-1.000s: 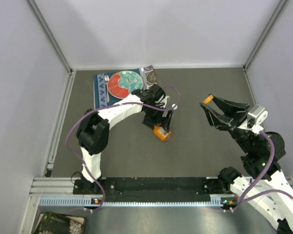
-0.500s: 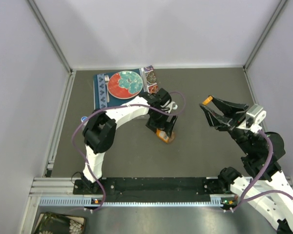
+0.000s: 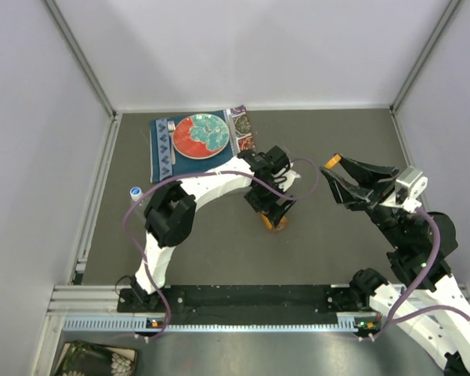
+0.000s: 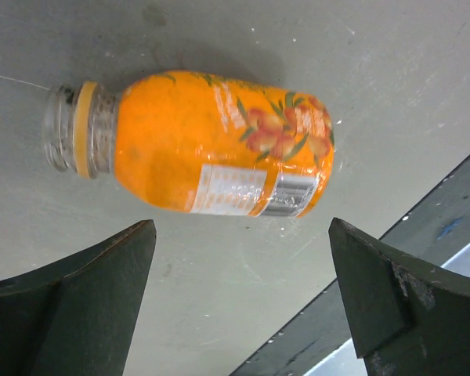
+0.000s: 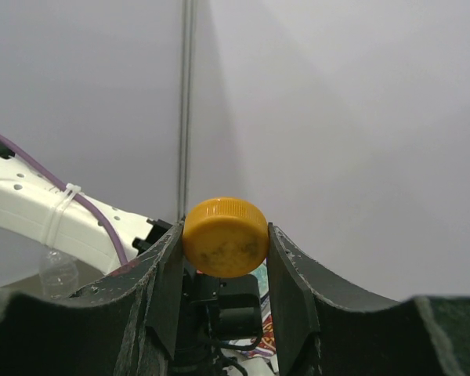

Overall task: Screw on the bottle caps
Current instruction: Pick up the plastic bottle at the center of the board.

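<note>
My left gripper should grip the middle of the orange bottle's body (image 3: 269, 220) (image 4: 229, 145), since the bottle's open neck should stay free for its cap.
A squat orange bottle (image 4: 219, 145) lies on its side on the grey table, its open neck (image 4: 63, 129) bare and pointing left in the left wrist view. My left gripper (image 4: 241, 231) hovers over it, open, the bottle just beyond its fingertips and nothing between them. From above, the bottle (image 3: 275, 223) peeks out under the left gripper (image 3: 272, 207). My right gripper (image 5: 223, 244) is shut on an orange bottle cap (image 5: 225, 235), held in the air to the right of the bottle (image 3: 333, 161). A clear bottle shows at the left of the right wrist view.
A red-and-teal plate (image 3: 200, 135) rests on a blue placemat (image 3: 160, 149) at the back. A small white-and-blue round thing (image 3: 135, 192) sits near the left wall. The black rail (image 3: 243, 298) runs along the near edge.
My left arm has swung to the right, and the orange bottle now shows a little further right and nearer. The small white-and-blue thing at the left has come into view. The right arm has held still.
</note>
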`<state>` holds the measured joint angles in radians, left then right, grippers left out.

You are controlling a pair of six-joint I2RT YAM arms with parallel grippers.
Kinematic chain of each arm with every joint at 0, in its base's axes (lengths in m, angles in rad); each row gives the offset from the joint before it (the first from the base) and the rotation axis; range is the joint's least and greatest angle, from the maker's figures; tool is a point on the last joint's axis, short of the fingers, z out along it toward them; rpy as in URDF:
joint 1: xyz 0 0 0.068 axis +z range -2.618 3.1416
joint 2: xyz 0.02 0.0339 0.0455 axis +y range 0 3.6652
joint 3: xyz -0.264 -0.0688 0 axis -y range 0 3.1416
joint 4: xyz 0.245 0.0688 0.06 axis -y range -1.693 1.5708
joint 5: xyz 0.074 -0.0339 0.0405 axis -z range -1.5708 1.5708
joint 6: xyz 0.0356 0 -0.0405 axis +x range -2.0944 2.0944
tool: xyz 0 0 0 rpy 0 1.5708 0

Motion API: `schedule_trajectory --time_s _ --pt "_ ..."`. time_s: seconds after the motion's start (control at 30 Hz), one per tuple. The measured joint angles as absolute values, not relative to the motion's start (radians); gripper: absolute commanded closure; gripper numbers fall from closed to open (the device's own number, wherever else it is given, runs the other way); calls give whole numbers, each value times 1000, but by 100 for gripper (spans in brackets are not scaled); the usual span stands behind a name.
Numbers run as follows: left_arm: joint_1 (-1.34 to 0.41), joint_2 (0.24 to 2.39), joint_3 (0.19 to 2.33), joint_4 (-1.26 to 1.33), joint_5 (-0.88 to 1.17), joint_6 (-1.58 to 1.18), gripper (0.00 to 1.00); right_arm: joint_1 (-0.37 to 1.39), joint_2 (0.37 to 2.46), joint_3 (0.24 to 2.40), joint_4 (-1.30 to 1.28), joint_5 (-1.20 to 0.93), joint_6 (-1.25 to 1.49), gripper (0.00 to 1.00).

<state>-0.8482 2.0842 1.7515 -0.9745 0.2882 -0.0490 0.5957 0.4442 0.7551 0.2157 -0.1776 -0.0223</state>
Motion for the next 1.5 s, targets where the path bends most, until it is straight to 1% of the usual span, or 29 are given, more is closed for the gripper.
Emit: schedule_trajectory --time_s 0.37,0.43,0.5,0.57,0.63,0.8,0.9,1.03,1.23,1.33,1.5 --pt "-858 2082 1764 -1004 207 144 2 596 444 755 216 -178 12 65" --pt "-858 2096 1839 -1060 200 148 2 596 443 756 215 -178 14 65" --pt "-858 2125 1975 -1108 209 136 2 596 440 756 215 -178 16 65" --pt "-858 2140 2082 -1123 230 117 2 596 438 762 213 -178 19 65" --pt "-858 2134 2138 -1110 262 93 2 596 437 775 209 -178 20 65" --pt "-913 2122 2102 -1034 258 87 2 596 432 794 212 -179 20 64" --pt "-985 2170 2088 -1011 217 105 2 596 432 804 212 -181 20 64" --pt "-1056 2265 2087 -973 212 108 2 596 432 808 213 -184 20 64" --pt "-1058 2299 2073 -960 219 107 2 596 432 808 210 -184 20 64" --pt "-1050 2283 2004 -941 214 107 2 596 432 808 207 -184 20 64" --pt "-1043 2237 1821 -950 219 107 2 596 432 808 207 -184 20 64"
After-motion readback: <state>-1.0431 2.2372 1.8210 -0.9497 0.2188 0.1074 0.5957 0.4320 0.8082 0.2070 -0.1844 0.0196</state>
